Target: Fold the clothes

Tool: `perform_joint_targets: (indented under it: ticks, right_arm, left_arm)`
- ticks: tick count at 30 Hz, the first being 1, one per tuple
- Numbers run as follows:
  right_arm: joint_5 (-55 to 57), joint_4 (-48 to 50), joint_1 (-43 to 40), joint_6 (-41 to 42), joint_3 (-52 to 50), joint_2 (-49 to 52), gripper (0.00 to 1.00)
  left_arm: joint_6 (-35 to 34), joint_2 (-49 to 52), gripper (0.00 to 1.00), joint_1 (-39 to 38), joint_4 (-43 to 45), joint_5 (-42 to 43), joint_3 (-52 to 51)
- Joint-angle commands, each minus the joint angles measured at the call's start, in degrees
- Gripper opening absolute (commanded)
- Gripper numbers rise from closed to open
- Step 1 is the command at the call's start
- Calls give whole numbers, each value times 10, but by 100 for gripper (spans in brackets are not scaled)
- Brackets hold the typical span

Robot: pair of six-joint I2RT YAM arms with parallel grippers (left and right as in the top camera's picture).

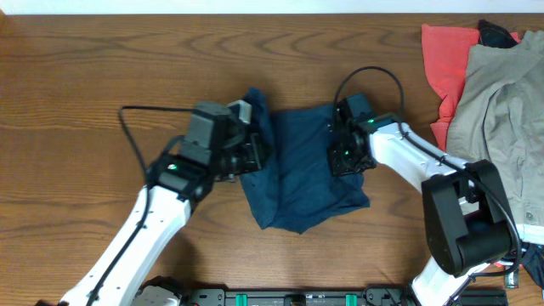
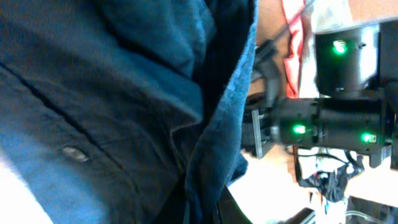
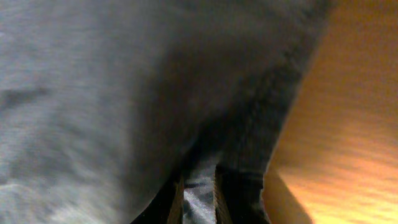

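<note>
Once my left gripper lets go of them, the navy shorts will lie on the wooden table (image 1: 329, 186), just to the left of my right gripper.
The dark navy shorts (image 1: 299, 170) lie bunched on the middle of the wooden table, partly doubled over. My left gripper (image 1: 252, 157) is at their left edge, shut on the cloth; in the left wrist view the navy shorts (image 2: 124, 106) fill the left and middle of the frame and drape over the fingers, with the right arm at the right. My right gripper (image 1: 343, 157) is at their right edge, shut on the cloth. In the right wrist view the shorts (image 3: 124, 93) look grey and a fold sits pinched between the fingers (image 3: 199, 193).
A coral-red cloth (image 1: 448, 64) and a khaki-grey garment (image 1: 497, 102) are piled at the table's right edge. Bare wood table (image 1: 85, 85) surrounds the shorts. The right arm's base (image 1: 374, 296) stands at the front right.
</note>
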Motion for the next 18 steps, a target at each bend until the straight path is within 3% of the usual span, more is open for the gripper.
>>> perform_joint_targets:
  ticks: [1,7,18]
  right_arm:
    - [-22,-9,37,34,-37,33,16]
    - [-18,-12,67,56,-37,33,17]
    - [33,-43,63,63,-37,32,17]
  left_arm:
    - [-31,23,6,-43,36,8,5]
    - [-66,60,6,-94,118,3,5]
    - [-76,91,6,-123,123,4,5]
